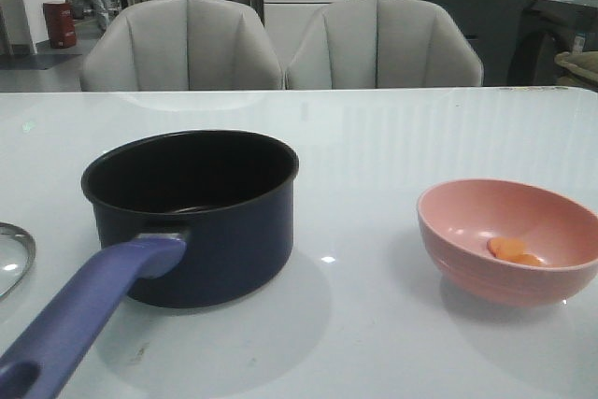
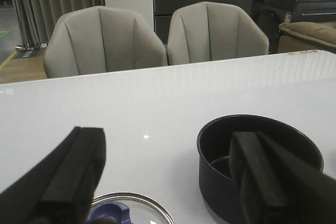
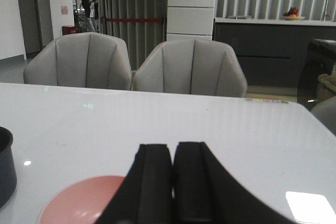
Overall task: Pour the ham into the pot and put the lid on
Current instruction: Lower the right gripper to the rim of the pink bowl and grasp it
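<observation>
Next, I close my right gripper on the rim (image 1: 577, 208) of the pink bowl, on the side farthest from the dark navy pot, to lift the ham.
The dark navy pot (image 1: 192, 217) stands left of centre on the white table, its purple-blue handle (image 1: 84, 320) pointing to the near left. It also shows in the left wrist view (image 2: 257, 166). The ham (image 1: 514, 250), a few orange slices, lies in the pink bowl (image 1: 509, 235) at the right. The glass lid (image 1: 11, 259) lies at the left edge; its steel rim and blue knob show in the left wrist view (image 2: 128, 211). My left gripper (image 2: 168, 171) is open, above the lid and beside the pot. My right gripper (image 3: 173, 153) is shut and empty, on the near side of the bowl (image 3: 79, 200).
Two grey chairs (image 1: 280, 44) stand behind the table's far edge. A dark counter and cabinets lie beyond. A person (image 3: 90, 1) stands far off at the back left.
</observation>
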Controlling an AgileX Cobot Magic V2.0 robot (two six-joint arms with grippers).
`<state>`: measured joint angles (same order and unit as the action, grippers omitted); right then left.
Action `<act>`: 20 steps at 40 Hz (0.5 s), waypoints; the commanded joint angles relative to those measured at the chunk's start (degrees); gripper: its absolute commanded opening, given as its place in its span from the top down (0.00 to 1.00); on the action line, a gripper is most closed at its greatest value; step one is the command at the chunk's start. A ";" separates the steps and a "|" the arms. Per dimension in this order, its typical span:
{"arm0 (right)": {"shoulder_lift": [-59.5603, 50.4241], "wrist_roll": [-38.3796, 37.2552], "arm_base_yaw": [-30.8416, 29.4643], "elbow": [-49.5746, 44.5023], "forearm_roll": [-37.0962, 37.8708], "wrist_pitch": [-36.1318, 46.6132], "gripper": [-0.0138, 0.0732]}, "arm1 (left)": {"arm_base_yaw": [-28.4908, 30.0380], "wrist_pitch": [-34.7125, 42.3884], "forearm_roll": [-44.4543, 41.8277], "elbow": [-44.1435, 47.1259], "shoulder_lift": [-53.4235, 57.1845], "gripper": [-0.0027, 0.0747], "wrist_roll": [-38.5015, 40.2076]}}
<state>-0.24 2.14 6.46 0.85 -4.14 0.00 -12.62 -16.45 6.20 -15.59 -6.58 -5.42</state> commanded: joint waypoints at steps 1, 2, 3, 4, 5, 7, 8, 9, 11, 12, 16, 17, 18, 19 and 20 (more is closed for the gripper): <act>3.62 -0.45 0.28 7.01 -0.53 -2.47 0.67 | -0.41 5.24 0.39 -1.48 -0.59 0.29 0.02; 5.32 -0.45 0.28 8.95 -0.53 -4.35 0.67 | -0.41 5.21 0.39 -1.48 -0.59 0.29 0.02; 7.17 -0.45 0.28 10.86 -0.53 -7.51 0.67 | -0.41 5.21 0.39 -1.48 -0.59 0.29 0.02; 9.03 -0.45 0.28 12.74 -0.53 -9.26 0.67 | -0.41 5.21 0.39 -1.48 -0.59 0.29 0.02; 10.42 -0.45 0.28 14.10 -0.53 -11.61 0.67 | -0.41 5.21 0.39 -1.48 -0.59 0.29 0.02; 13.44 -0.45 0.28 16.96 -0.53 -14.86 0.67 | -0.41 5.21 0.39 -1.48 -0.59 0.29 0.02; 14.98 -0.45 0.28 18.37 -0.60 -17.44 0.67 | -0.41 5.21 0.39 -1.48 -0.59 0.29 0.02; 16.02 -0.45 0.28 19.25 -0.75 -18.44 0.67 | -0.41 5.21 0.39 -1.48 -0.59 0.29 0.02; 18.21 -0.45 0.28 20.81 -0.80 -21.51 0.67 | -0.41 5.21 0.39 -1.48 -0.59 0.29 0.02; 18.81 -0.45 0.28 21.07 -0.80 -22.30 0.67 | -0.41 5.21 0.39 -1.48 -0.59 0.29 0.02; 20.74 -0.45 0.28 20.72 -0.80 -22.29 0.67 | -0.41 5.21 0.39 -1.48 -0.59 0.29 0.02; 21.08 -0.51 0.28 20.54 -0.80 -21.42 0.67 | -0.41 5.21 0.39 -1.48 -0.59 0.29 0.02; 21.52 -0.99 0.28 20.47 -1.06 -20.91 0.67 | -0.41 5.21 0.39 -1.48 -0.59 0.29 0.02; 21.87 -1.52 0.28 20.47 -1.38 -20.75 0.67 | -0.41 5.35 0.39 -1.48 -0.59 0.29 0.02; 22.25 -2.14 0.28 20.62 -1.99 -20.58 0.67 | -0.41 5.54 0.39 -1.48 -0.59 0.29 0.02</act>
<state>20.14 1.34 6.81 19.60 -5.04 -25.30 -12.62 -16.13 6.20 -15.59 -6.58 -5.42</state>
